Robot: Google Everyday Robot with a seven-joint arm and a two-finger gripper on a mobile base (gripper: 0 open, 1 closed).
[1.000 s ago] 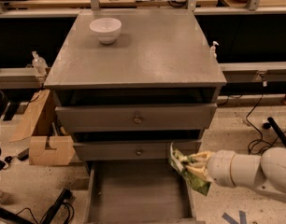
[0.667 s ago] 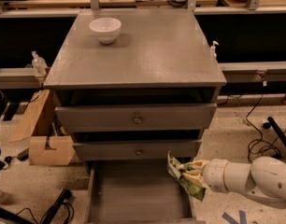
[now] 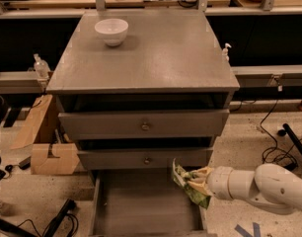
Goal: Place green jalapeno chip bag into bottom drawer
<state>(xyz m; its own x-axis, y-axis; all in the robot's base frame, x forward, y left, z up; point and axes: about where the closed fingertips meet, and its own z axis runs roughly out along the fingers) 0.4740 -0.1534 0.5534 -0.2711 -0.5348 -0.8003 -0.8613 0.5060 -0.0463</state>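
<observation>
Next, I release the green jalapeno chip bag from my gripper on the bottom drawer's grey bottom, near its middle [image 3: 159,204].
The green jalapeno chip bag [image 3: 189,185] is a crumpled green and white foil bag held at the right edge of the open bottom drawer [image 3: 141,206], over its right wall. My gripper [image 3: 203,180] reaches in from the right on a white arm and is shut on the bag's right end. The bag hangs just below the middle drawer's front, with its left tip over the drawer floor. The drawer's grey floor is bare.
A white bowl [image 3: 111,31] stands on the cabinet top [image 3: 156,58] at the back left. Two upper drawers with small knobs [image 3: 145,127] are slightly ajar. Cardboard boxes [image 3: 45,147] and cables lie on the floor at the left; cables at the right.
The gripper and the bag have moved slightly down and left toward the open bottom drawer. The arm now reaches lower across the right side.
</observation>
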